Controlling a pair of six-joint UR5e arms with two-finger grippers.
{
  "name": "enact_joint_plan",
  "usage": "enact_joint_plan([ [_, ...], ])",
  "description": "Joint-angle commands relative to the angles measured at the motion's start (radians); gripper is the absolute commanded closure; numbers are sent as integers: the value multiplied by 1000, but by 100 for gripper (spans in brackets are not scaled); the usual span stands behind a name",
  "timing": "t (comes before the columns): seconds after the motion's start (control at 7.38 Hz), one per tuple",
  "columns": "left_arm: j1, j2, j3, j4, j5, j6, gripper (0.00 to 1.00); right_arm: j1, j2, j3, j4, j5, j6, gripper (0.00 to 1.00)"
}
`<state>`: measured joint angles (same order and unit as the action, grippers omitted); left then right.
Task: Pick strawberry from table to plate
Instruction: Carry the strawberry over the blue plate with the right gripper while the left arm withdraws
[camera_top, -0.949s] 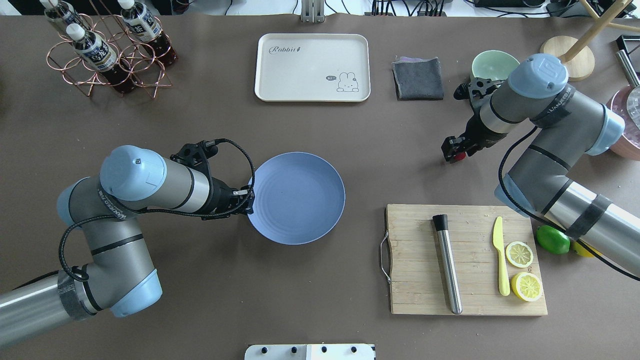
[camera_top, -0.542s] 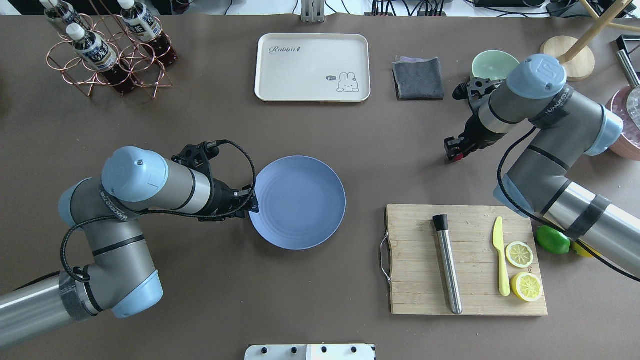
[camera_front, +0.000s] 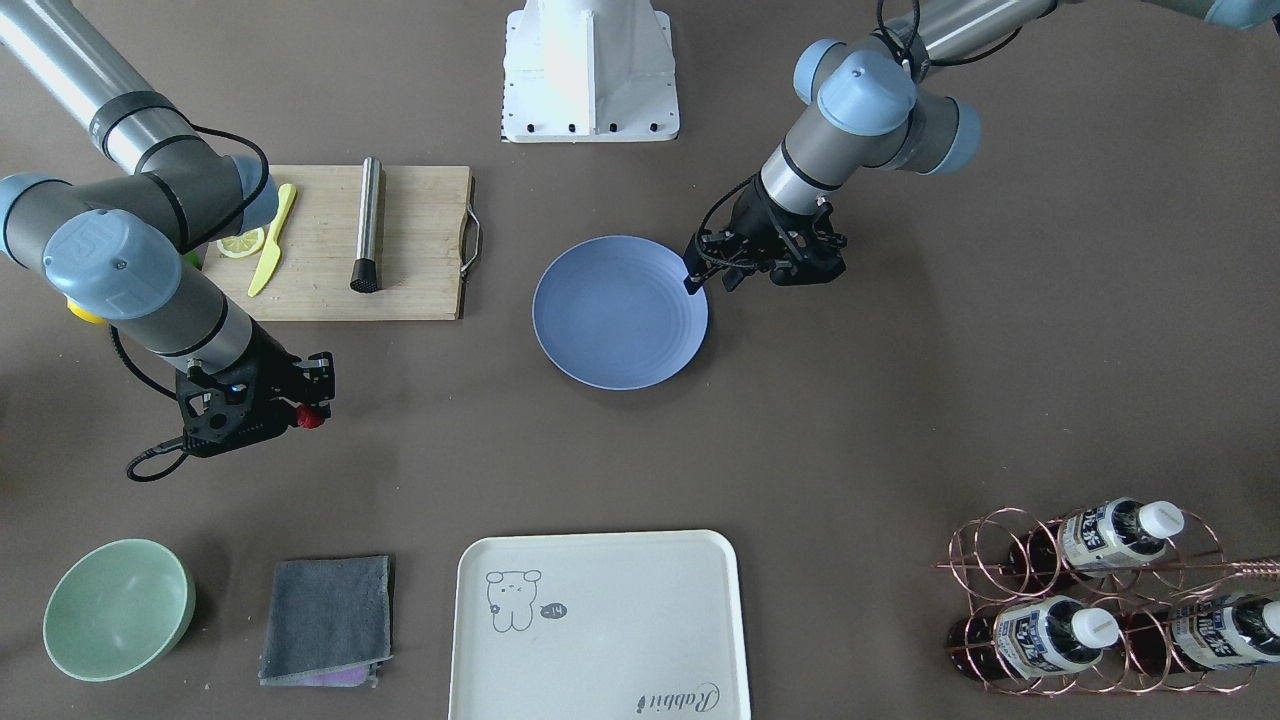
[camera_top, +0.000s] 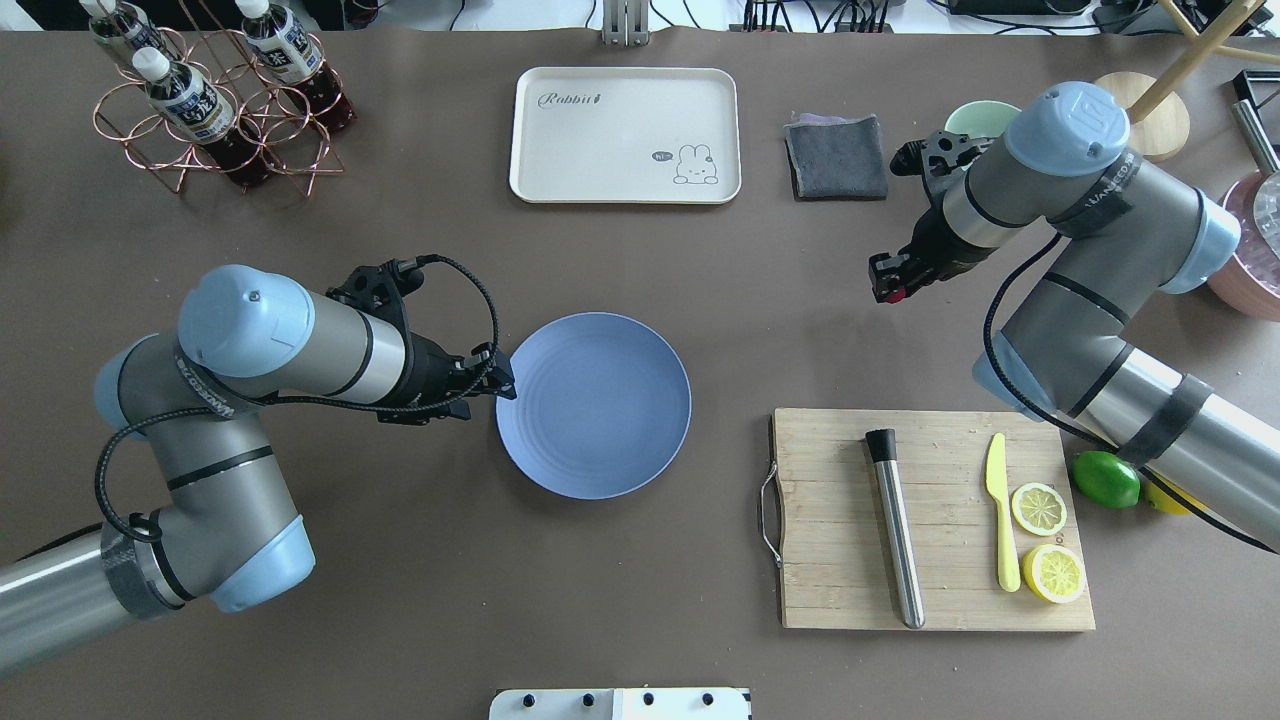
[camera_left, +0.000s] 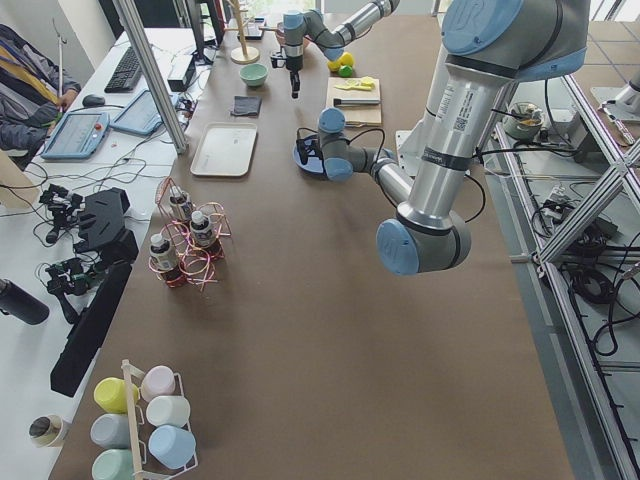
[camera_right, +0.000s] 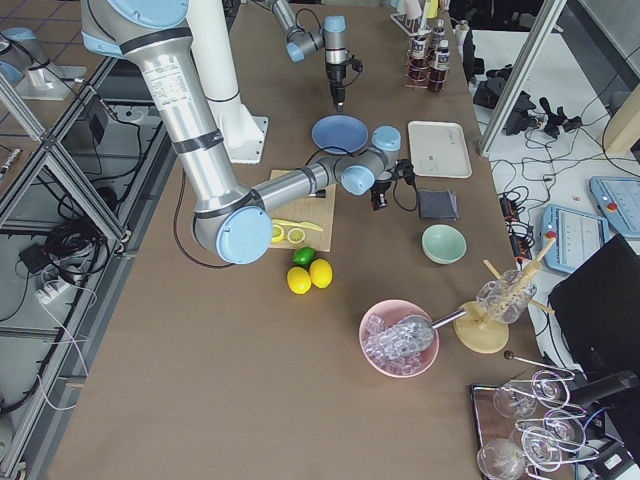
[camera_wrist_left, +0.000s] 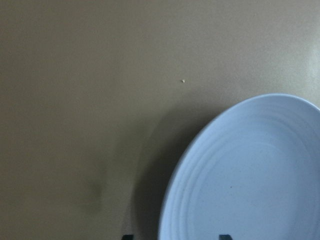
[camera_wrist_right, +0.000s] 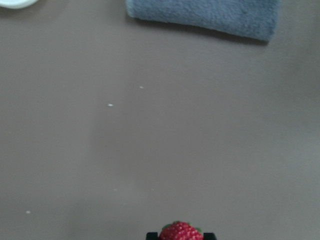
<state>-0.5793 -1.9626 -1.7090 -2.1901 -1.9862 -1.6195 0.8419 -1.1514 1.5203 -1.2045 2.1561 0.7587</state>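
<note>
Next, my right gripper releases the strawberry near the middle of the light blue plate (camera_front: 619, 311).
My right gripper (camera_top: 890, 285) is shut on the small red strawberry (camera_top: 898, 295), holding it off the grey-brown table (camera_top: 400, 250) to the right of the plate. The berry shows between the fingertips at the bottom of the right wrist view (camera_wrist_right: 181, 232) and as a red dot in the front view (camera_front: 311, 419). The round light blue plate (camera_top: 600, 410) lies flat mid-table with nothing on it. My left gripper (camera_top: 490, 385) is open at the plate's left rim (camera_wrist_left: 172, 200), its fingertips to either side of that rim.
A wooden cutting board (camera_top: 830, 560) with a steel muddler, a yellow knife and two lemon halves lies near right. A lime (camera_top: 1105, 480) sits beside it. At the far side are a cream tray (camera_top: 625, 135), grey cloth (camera_top: 836, 158), mint bowl (camera_top: 975, 120) and bottle rack (camera_top: 215, 100).
My right gripper has carried the strawberry up off the table, farther from the robot and slightly left. My left arm shifted a little to the left; the plate barely moved.
</note>
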Motion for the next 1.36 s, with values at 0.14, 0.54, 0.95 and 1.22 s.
enact_joint_plan([
  [0.14,-216,100,6,39,-179,291,35,-157,115,142,-74,-59,351,100],
  [0.54,-468,183,14,249,-303,758,35,-363,294,118,-196,-257,508,100],
  [0.95,-513,244,6,241,-364,810,33,-408,397,-93,-114,-318,531,100],
  [1.22,-513,248,6,240,-365,810,33,-408,400,-123,-102,-320,531,100],
])
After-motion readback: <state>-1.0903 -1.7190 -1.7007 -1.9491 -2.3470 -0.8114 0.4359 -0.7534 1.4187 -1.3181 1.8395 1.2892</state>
